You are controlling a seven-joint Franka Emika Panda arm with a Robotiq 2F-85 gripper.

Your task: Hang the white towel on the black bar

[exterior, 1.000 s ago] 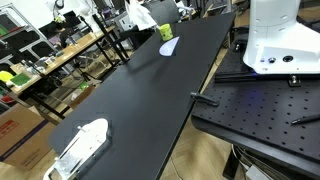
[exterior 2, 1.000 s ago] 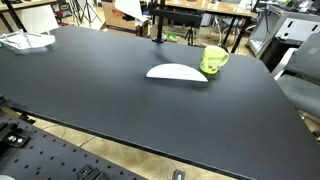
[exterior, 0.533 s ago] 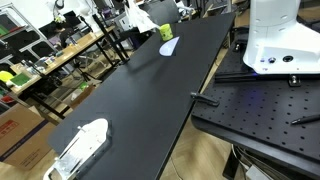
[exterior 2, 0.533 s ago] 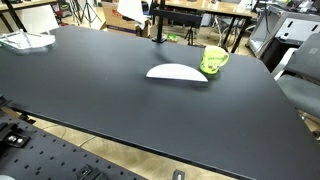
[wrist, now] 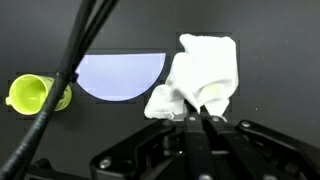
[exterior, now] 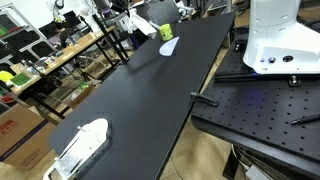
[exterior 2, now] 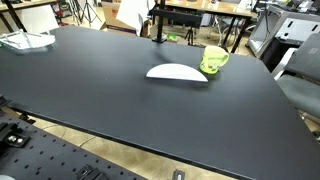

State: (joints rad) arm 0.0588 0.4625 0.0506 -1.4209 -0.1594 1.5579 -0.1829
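I should release the white towel on the black bar [exterior: 143, 27] [wrist: 206, 95] near the green cup.
In the wrist view my gripper [wrist: 197, 112] is shut on a crumpled white towel [wrist: 205, 68] and holds it above the black table. A black cable of the robot [wrist: 78, 55] runs diagonally across the left of that view, to the left of the towel and apart from it. In both exterior views the towel [exterior: 135, 14] [exterior 2: 130, 12] hangs at the far end of the table, close beside the bar's upright stand [exterior 2: 155, 25]. The gripper itself is hard to make out there.
A green cup [exterior 2: 214, 60] [wrist: 35, 93] and a white half-round plate [exterior 2: 177, 72] [wrist: 120, 75] lie on the black table [exterior 2: 120, 100] near the stand. A white object [exterior: 80, 145] sits at the table's other end. The robot base [exterior: 275, 35] stands beside the table.
The held towel has shifted slightly down and toward the bar's stand in the exterior views. Nothing else has moved.
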